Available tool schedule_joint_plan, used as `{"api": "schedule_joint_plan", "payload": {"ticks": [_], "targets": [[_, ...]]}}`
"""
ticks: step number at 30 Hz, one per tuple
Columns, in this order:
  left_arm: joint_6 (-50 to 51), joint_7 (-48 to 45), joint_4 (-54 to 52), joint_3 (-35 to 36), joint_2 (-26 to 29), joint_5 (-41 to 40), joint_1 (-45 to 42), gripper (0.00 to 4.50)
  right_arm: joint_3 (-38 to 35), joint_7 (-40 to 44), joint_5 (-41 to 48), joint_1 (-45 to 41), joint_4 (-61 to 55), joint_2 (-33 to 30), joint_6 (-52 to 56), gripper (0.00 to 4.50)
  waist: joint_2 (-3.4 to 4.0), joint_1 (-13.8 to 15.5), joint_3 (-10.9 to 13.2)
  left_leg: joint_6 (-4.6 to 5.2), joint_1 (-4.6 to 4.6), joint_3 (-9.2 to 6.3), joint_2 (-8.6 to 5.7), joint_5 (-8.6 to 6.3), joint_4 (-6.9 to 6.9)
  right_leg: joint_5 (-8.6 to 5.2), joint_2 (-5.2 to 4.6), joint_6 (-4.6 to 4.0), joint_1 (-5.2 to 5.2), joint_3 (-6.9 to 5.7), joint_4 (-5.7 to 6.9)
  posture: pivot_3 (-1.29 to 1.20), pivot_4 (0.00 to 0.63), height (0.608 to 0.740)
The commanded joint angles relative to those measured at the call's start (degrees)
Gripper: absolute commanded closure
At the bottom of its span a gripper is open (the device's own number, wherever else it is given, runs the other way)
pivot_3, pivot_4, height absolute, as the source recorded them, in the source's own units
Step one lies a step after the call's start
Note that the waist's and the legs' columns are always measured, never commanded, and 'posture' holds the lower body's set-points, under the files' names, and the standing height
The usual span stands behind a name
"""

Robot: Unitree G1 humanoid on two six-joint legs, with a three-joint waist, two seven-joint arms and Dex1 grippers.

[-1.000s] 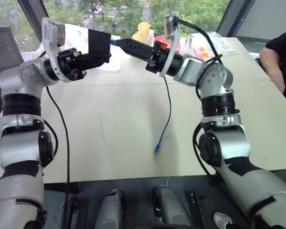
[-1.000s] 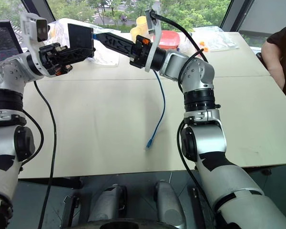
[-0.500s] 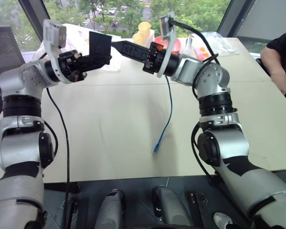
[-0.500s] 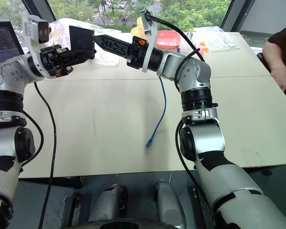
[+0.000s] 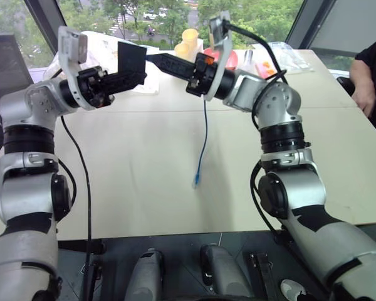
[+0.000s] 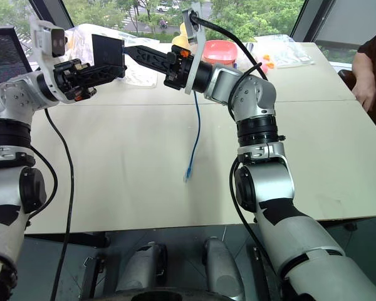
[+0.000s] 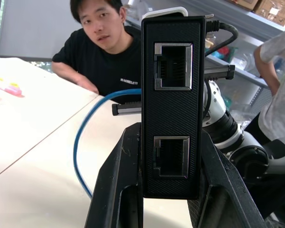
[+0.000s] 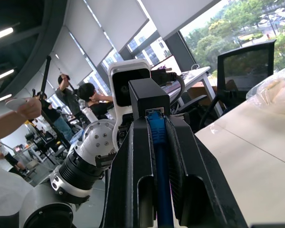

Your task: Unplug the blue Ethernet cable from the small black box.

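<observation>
The robot's left gripper should set the small black box, held upright above the table's far side, down on the bare table just nearer than the seam [image 5: 178,127], below the yellow cups.
My left gripper [image 5: 136,76] is shut on the small black box [image 5: 131,61], holding it upright above the table's far side; two empty ports show on its face [image 7: 172,114]. My right gripper [image 5: 155,60] reaches in from the right, its tips against the box's side. Its fingers [image 8: 128,156] are shut on the blue Ethernet cable [image 8: 157,137], whose plug meets the box [image 8: 148,97]. From that gripper the cable [image 5: 203,135] hangs down toward the table, and its free plug [image 5: 196,183] dangles in the air above it.
The pale table [image 5: 131,163] carries yellow cups [image 5: 188,41], a red bowl [image 5: 229,58] and plastic bags [image 5: 282,56] at its far edge. A person's arm [image 5: 366,81] is at the right edge. A black cable [image 5: 81,169] hangs from my left arm.
My right gripper's tips have come up against the box. The hanging blue cable and its free plug have swung to the left. My left arm has kept still.
</observation>
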Motion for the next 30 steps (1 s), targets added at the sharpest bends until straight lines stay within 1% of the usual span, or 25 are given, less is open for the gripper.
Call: {"api": "schedule_joint_plan", "payload": {"ticks": [1, 5, 10, 14, 17, 19, 20, 21, 22, 24, 25, 27, 28, 30], "targets": [[-0.2, -0.8, -1.6, 1.4, 0.4, -1.1, -1.1, 3.96, 0.8, 0.1, -1.1, -1.1, -1.5, -0.7, -0.6, 4.46, 0.00, 0.0, 0.0, 0.00, 0.00, 0.00, 0.00, 0.00, 0.00, 0.00, 0.00, 0.00, 0.00, 0.00, 0.00, 0.00, 0.150, 0.740], [-0.9, -0.5, -0.9, 1.9, 1.3, -0.8, -1.5, 3.96, 0.8, 0.8, -0.5, -0.2, -2.3, -2.2, 0.7, 4.46, 0.00, 0.0, 0.0, 0.00, 0.00, 0.00, 0.00, 0.00, 0.00, 0.00, 0.00, 0.00, 0.00, 0.00, 0.00, 0.00, 0.150, 0.740], [-2.0, 0.2, 1.7, 3.7, 4.2, -0.5, -3.4, 3.96, -0.6, 1.3, 1.0, 3.8, -6.1, -7.9, 4.8, 4.46, -0.02, 0.1, 0.0, 0.00, 0.00, 0.00, 0.00, 0.00, 0.00, 0.00, 0.00, 0.00, 0.00, 0.00, -0.01, 0.00, 0.150, 0.740], [-2.4, 0.3, 3.3, 4.5, 5.8, -0.5, -4.2, 3.96, -2.5, -0.3, 2.9, 7.3, -10.3, -11.5, 8.5, 4.46, -0.01, 0.1, 0.0, 0.00, -0.02, 0.01, -0.02, 0.00, -0.02, 0.00, -0.06, 0.01, 0.02, 0.00, -0.06, 0.00, 0.150, 0.740], [-2.1, 0.2, 3.3, 4.5, 5.8, -0.3, -4.0, 3.96, -3.3, -2.0, 3.0, 9.1, -12.5, -12.3, 9.1, 4.46, 0.00, 0.0, 0.0, 0.00, 0.00, 0.01, -0.02, 0.00, -0.02, 0.00, -0.05, 0.01, 0.01, 0.00, -0.04, 0.00, 0.150, 0.740], [-1.6, 0.3, 2.2, 4.0, 5.0, -0.3, -3.0, 3.96, -2.6, -4.3, 0.6, 10.8, -13.5, -12.2, 6.6, 4.46, -0.01, 0.0, 0.0, 0.00, 0.02, 0.01, -0.01, 0.00, 0.00, 0.00, 0.00, 0.00, 0.02, 0.00, -0.02, 0.00, 0.150, 0.740], [-2.8, 0.4, 0.7, 2.6, 4.0, 0.8, -1.6, 3.96, -1.2, -6.2, -2.7, 12.4, -12.5, -12.2, 3.3, 4.46, -0.01, 0.0, 0.0, 0.00, 0.04, 0.01, 0.00, 0.00, 0.01, 0.00, 0.01, 0.00, 0.03, 0.00, -0.01, 0.00, 0.150, 0.740], [-5.1, 4.3, 0.0, 2.3, 0.8, 1.7, -0.6, 3.96, 2.3, -11.0, -10.5, 15.3, -8.0, -13.0, -4.7, 4.46, 0.00, 0.0, -0.1, 0.00, 0.04, 0.01, 0.00, 0.00, 0.01, 0.00, 0.01, 0.00, 0.02, 0.00, -0.01, 0.00, 0.150, 0.740], [-8.0, 8.4, -0.9, 1.8, -2.5, 3.1, 0.9, 3.96, 4.2, -15.2, -16.1, 17.6, -3.8, -13.7, -10.6, 4.46, -0.01, 0.4, -0.2, 0.00, 0.08, 0.00, 0.00, 0.00, 0.00, -0.01, 0.00, 0.00, 0.10, 0.00, -0.03, 0.00, 0.150, 0.740], [-13.3, 14.5, -2.9, 0.8, -7.5, 5.8, 4.0, 3.96, 6.0, -20.5, -22.7, 20.8, 1.3, -14.6, -18.3, 4.46, -0.02, 1.6, -0.2, 0.00, 0.51, -0.03, -0.05, 0.00, -0.03, -0.03, -0.08, 0.01, 0.65, -0.07, -0.27, 0.00, 0.150, 0.740], [-15.5, 16.0, -3.9, 0.1, -9.1, 7.0, 5.4, 3.96, 6.1, -21.6, -24.2, 21.5, 2.4, -14.9, -20.3, 4.46, 0.00, 1.8, -0.2, 0.00, 0.51, 0.01, -0.10, 0.00, -0.02, -0.03, -0.14, 0.01, 0.69, -0.02, -0.32, 0.00, 0.150, 0.740], [-22.6, 20.6, -5.2, -1.5, -13.5, 10.3, 9.0, 3.96, 4.5, -22.6, -24.5, 23.7, 1.9, -14.8, -22.8, 3.60, 0.10, 1.7, -0.1, 0.00, 0.27, 0.13, -0.19, 0.00, 0.07, -0.02, -0.20, 0.02, 0.47, 0.16, -0.30, 0.00, 0.150, 0.740], [-25.2, 22.8, -5.4, -2.0, -15.5, 11.4, 10.4, 3.96, 3.9, -22.5, -24.3, 24.8, 0.4, -14.7, -23.8, 3.32, 0.11, 1.7, -0.1, 0.00, 0.05, 0.20, -0.20, 0.01, 0.13, 0.08, -0.22, 0.18, 0.25, 0.28, -0.27, 0.00, 0.150, 0.740], [-29.9, 27.0, -4.6, -2.7, -18.7, 13.6, 12.6, 3.96, 2.7, -23.3, -24.0, 26.7, -3.0, -14.4, -24.9, 2.27, 0.11, 1.3, -0.1, -0.01, -0.11, 0.40, -0.21, 0.01, 0.16, 0.23, -0.23, 0.39, -0.02, 0.45, -0.24, 0.00, 0.150, 0.740]]}}
